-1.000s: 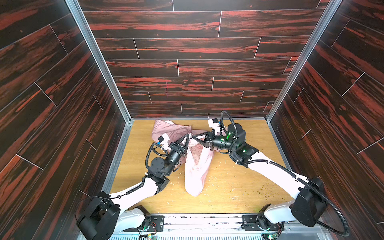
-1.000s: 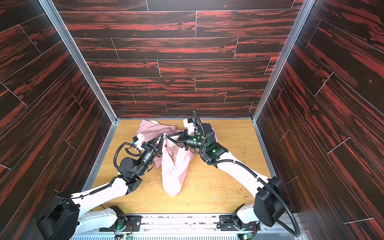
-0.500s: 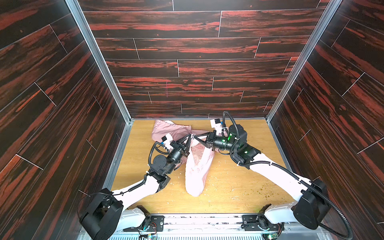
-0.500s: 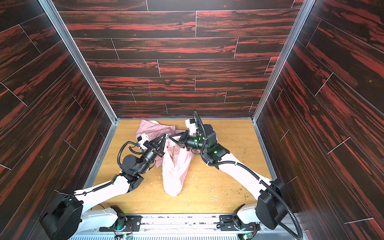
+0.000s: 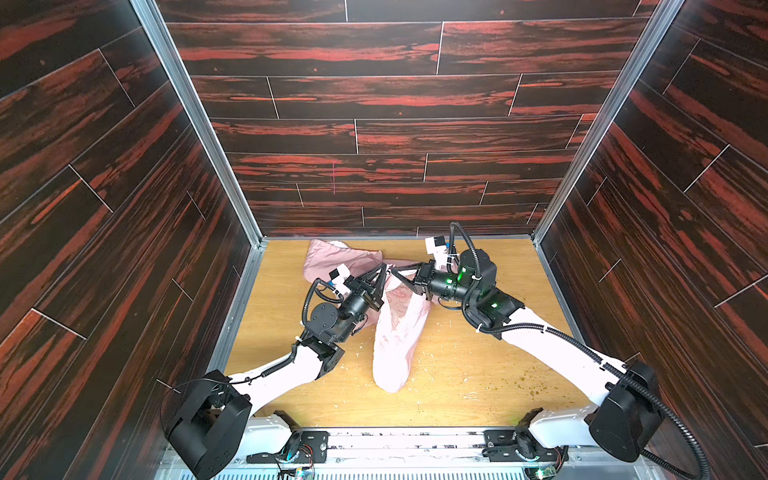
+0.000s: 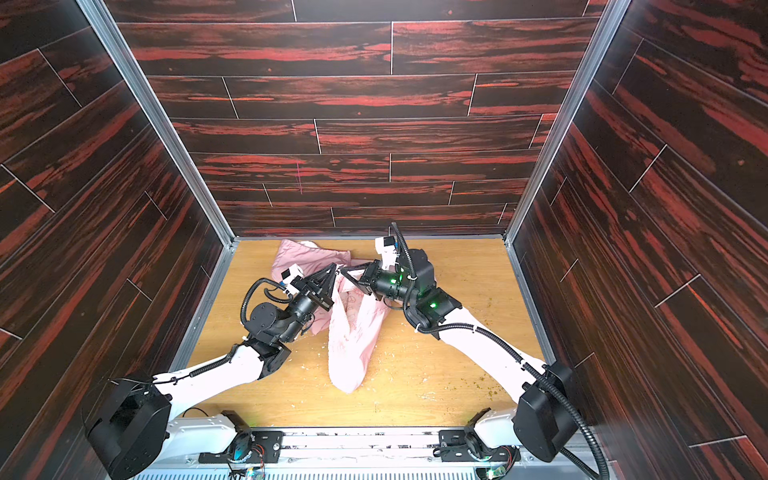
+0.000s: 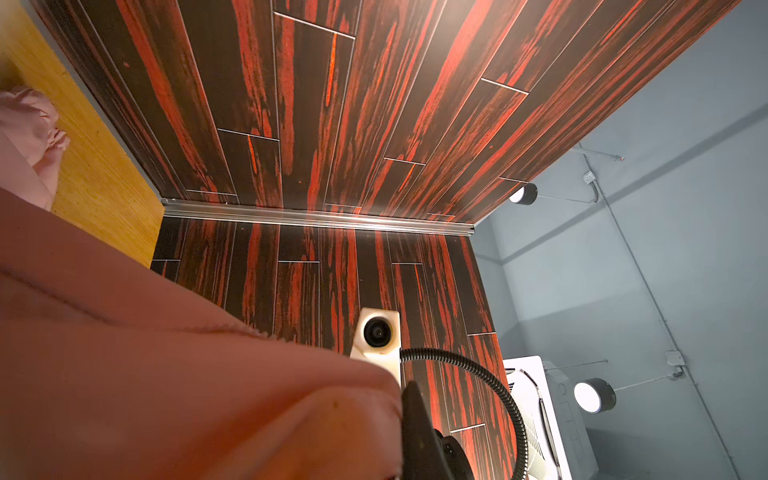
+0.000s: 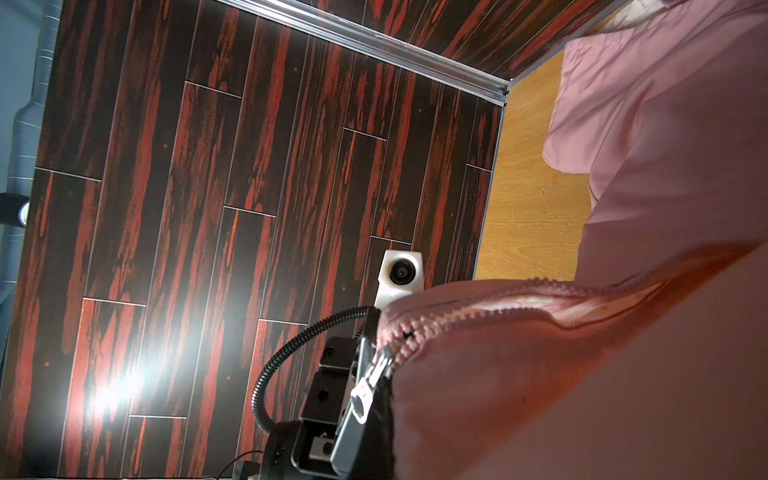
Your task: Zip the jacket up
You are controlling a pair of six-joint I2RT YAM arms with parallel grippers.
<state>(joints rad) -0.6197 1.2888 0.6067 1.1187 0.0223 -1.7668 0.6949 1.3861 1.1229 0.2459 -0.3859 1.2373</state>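
The zipper teeth by my left gripper lie bare and within reach, so next I open my left gripper and grab the toothed edge (image 8: 410, 337) near the slider.
The light-pink jacket (image 5: 397, 332) is lifted at the middle of the table in both top views, its long lower part (image 6: 351, 345) drooping toward the front. A bunched part (image 5: 332, 259) lies by the back wall. My left gripper (image 5: 383, 271) and right gripper (image 5: 394, 272) meet tip to tip over it, both shut on the fabric. The right wrist view shows pink zipper teeth (image 8: 478, 318) gaping apart farther along. The slider with its silver pull (image 8: 365, 388) hangs at their near end. Pink cloth (image 7: 166, 374) fills much of the left wrist view.
The wooden tabletop (image 5: 478, 374) is boxed in by dark red plank walls on three sides. Pale and greenish crumbs (image 5: 536, 388) are scattered at the front and right. Both arm bases sit on the front rail (image 5: 395, 449).
Both grippers, still shut on the jacket, have shifted slightly to the right. The left arm has stretched farther out. The hanging part has followed.
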